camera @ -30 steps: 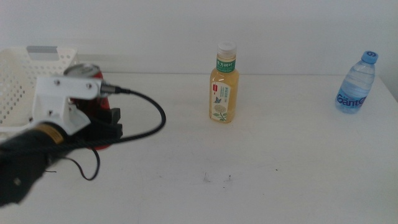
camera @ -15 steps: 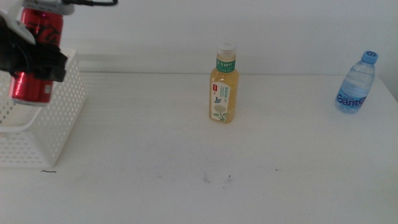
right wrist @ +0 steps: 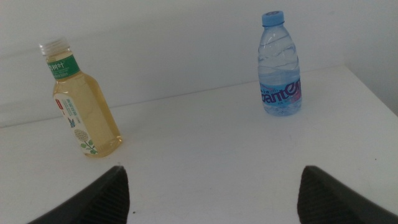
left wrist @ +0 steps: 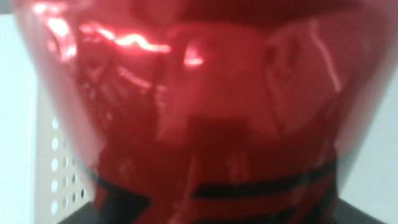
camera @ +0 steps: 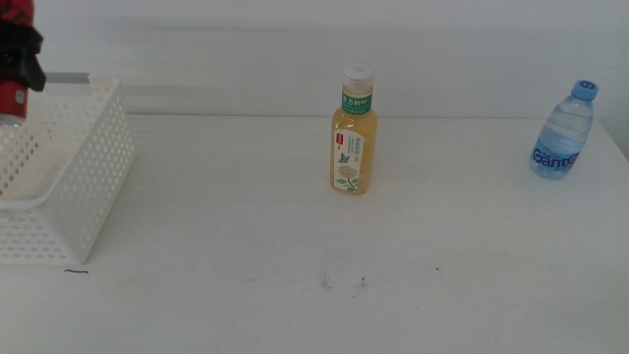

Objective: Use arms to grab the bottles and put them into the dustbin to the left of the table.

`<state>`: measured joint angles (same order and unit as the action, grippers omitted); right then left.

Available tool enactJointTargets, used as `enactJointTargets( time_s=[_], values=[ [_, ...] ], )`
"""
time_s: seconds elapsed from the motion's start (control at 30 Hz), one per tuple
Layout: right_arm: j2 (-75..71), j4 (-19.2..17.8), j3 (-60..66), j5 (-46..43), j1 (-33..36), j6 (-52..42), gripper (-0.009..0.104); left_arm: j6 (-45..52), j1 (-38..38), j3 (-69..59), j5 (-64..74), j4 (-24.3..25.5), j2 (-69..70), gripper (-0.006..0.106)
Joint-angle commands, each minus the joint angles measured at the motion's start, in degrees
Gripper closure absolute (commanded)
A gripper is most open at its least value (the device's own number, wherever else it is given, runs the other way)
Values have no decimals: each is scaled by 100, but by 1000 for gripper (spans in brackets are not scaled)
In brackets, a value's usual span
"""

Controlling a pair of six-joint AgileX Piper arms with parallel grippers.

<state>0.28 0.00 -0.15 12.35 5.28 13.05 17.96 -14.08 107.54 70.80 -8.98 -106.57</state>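
Observation:
Next, I let go of the red soda can with my left gripper inside the dustbin point(camera: 86, 167), along its side nearest the yellow tea bottle.
My left gripper point(camera: 18, 47) is at the far left, over the white perforated dustbin point(camera: 93, 187), shut on the red soda can point(camera: 8, 96). The can point(left wrist: 199, 112) fills the left wrist view, with a strip of the dustbin wall point(left wrist: 59, 180) beside it. The yellow tea bottle point(camera: 354, 133) stands upright mid-table. At the far right stands the clear water bottle point(camera: 563, 133). My right gripper point(right wrist: 211, 193) is open and empty, out of the middle view. It faces the tea bottle point(right wrist: 84, 112) and the water bottle point(right wrist: 280, 68) from a distance.
The white table point(camera: 295, 236) carries a few small dark specks point(camera: 324, 283) near its front. A white wall rises behind the table. A thin dark cable end point(camera: 77, 271) lies by the dustbin's front corner.
The left arm lifted the red can off the table and carried it up and left over the dustbin, now nearly out of the middle view. The bottles have not moved.

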Motion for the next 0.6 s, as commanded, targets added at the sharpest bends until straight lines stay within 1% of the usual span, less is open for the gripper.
enactJointTargets(
  time_s=[0.0, 0.07, 0.1, 0.37, 0.43, 0.5, 0.57],
  values=[
    [-28, -85, 15, -66, -30, -8, 9, 357, -254, 269, -83, -543, -330, 102],
    [-28, -85, 15, -66, -30, -8, 9, 524, -383, 309, -83, -735, -564, 102],
    [-28, -85, 15, -66, -30, -8, 9, 566, -435, 309, -83, -748, -682, 102],
    [-28, -85, 15, -66, -30, -8, 9, 660, -476, 309, -355, -765, -1469, 102],
    [-28, -85, 15, -66, -30, -8, 9, 660, -476, 309, -471, -697, -1741, 102],
    [-28, -85, 15, -66, -30, -8, 9, 660, -465, 309, -524, -683, -1811, 99],
    [-28, -85, 15, -66, -30, -8, 9, 660, -465, 297, -550, -668, -1823, 93]
  ],
)
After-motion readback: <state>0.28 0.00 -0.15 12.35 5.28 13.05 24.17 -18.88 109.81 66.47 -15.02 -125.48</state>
